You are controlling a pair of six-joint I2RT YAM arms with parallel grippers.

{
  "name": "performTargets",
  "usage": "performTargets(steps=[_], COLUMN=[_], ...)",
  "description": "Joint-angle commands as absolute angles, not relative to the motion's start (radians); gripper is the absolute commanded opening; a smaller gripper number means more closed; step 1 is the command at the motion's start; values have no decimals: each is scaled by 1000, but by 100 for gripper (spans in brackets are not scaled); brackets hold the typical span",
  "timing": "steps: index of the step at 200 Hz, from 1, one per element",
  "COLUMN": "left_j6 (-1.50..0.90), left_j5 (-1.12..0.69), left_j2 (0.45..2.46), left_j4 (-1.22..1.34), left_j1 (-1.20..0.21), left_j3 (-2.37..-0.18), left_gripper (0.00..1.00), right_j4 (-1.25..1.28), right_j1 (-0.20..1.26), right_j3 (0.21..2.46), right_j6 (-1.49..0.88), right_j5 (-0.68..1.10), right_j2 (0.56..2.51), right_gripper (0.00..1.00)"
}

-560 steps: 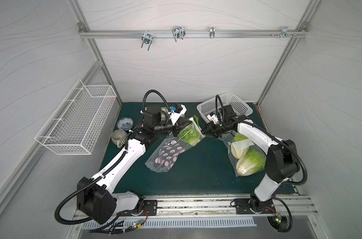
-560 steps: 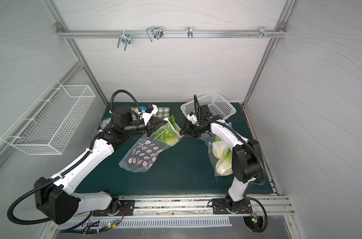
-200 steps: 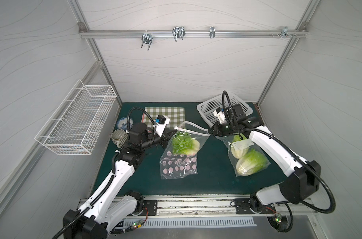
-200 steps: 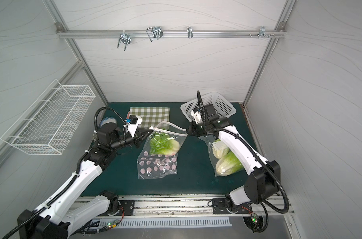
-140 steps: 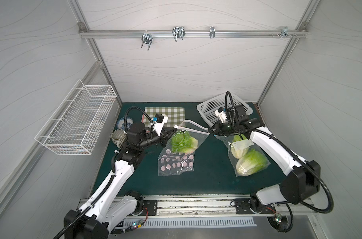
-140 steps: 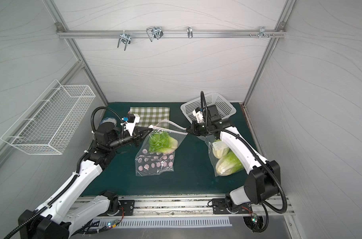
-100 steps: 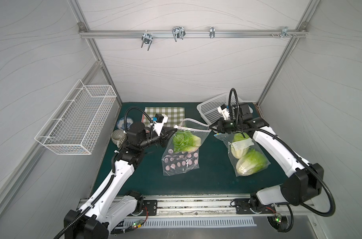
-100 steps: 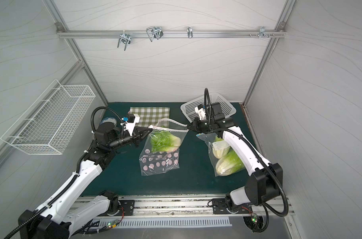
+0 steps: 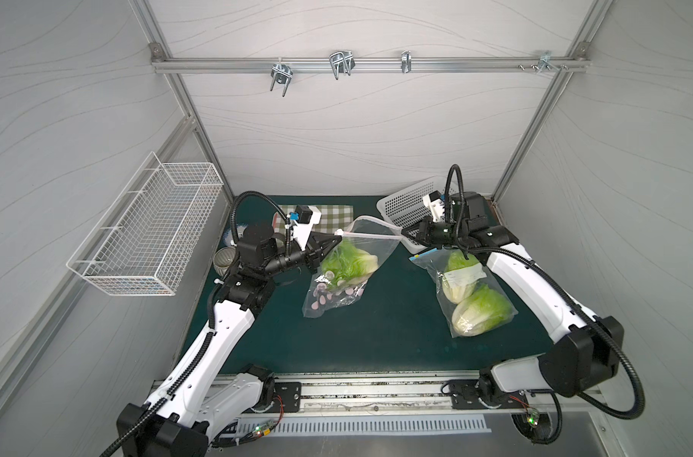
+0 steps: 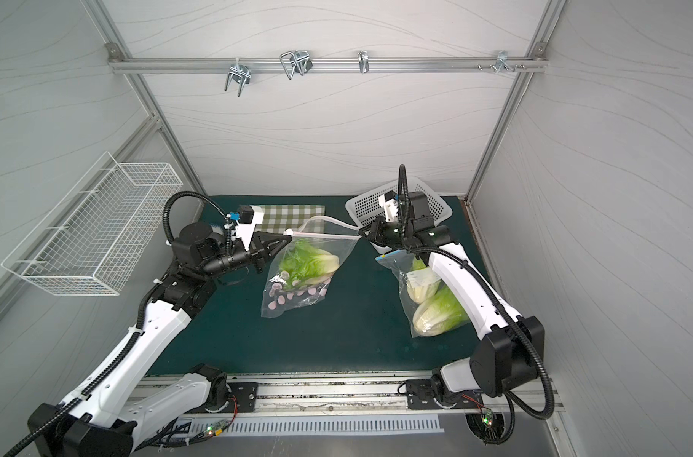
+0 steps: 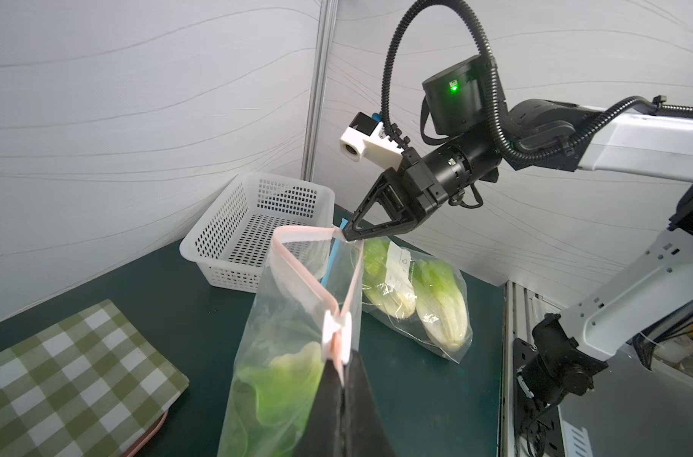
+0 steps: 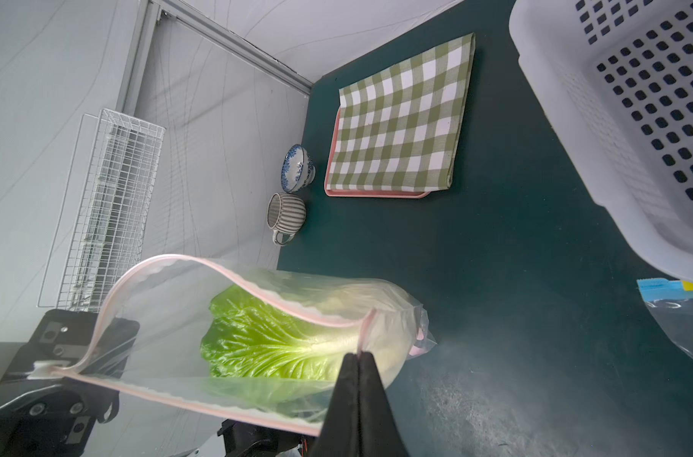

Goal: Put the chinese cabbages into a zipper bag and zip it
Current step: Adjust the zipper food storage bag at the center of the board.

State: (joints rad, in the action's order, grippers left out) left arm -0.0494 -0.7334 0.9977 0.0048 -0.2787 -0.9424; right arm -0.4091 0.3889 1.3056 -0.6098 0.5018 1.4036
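My right gripper is holding the far end of the bag's zipper, away from the white slider. It should open, take the slider (image 11: pixel 336 332) beside my left gripper and zip.
A clear zipper bag (image 9: pixel 337 289) with a pink zip strip and pink dots hangs between my two grippers, its bottom just above the green mat. One chinese cabbage (image 9: pixel 349 261) (image 12: pixel 265 336) lies inside. My left gripper (image 9: pixel 334 235) (image 11: pixel 343 380) is shut on the zip strip right behind the white slider (image 11: pixel 335 328). My right gripper (image 9: pixel 403 236) (image 12: pixel 358 356) is shut on the strip's other end. The bag's mouth gapes open between them. Two more chinese cabbages (image 9: pixel 461 277) (image 9: pixel 481 312) lie in another clear bag under my right arm.
A white perforated basket (image 9: pixel 404 205) stands at the back right, just behind my right gripper. A green checked cloth on a pink tray (image 9: pixel 329 217) lies at the back. A striped cup (image 9: pixel 226 259) and a blue-patterned bowl (image 12: pixel 297 166) stand by the left wall, below a wire basket (image 9: pixel 147 233).
Both grippers keep their hold. The right one has drawn up and to the right, stretching the zip strip straighter, and the bag with its cabbage has swung slightly to the left beneath.
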Motion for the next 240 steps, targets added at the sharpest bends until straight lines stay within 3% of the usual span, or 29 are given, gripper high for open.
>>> performTargets(steps=[1, 12, 39, 80, 133, 174, 206, 240], left_j6=[-61, -54, -27, 14, 96, 259, 333, 373], left_j5=[-733, -729, -709, -688, -694, -687, -696, -728], left_j2=[1002, 1013, 1031, 1064, 1069, 1058, 1060, 1062], left_j4=[93, 85, 50, -16, -141, -285, -353, -409], left_j1=[-265, -268, -270, -306, -330, -330, -337, -361], left_j3=[-1018, -1027, -1072, -1110, -1160, -1118, -1123, -1147], left_gripper=[0, 0, 0, 0, 0, 0, 0, 0], right_j4=[-345, -303, -206, 348, 232, -315, -486, -439], right_j1=[337, 335, 313, 231, 414, 708, 729, 726], right_j3=[1317, 1316, 1275, 927, 891, 1211, 1378, 1430], right_j6=[-602, -605, -575, -560, -227, 252, 319, 320], right_j5=[509, 585, 705, 715, 651, 435, 556, 562], right_j2=[1454, 1470, 1448, 1281, 1265, 1284, 1306, 1344], right_gripper=[0, 0, 33, 61, 65, 65, 62, 68])
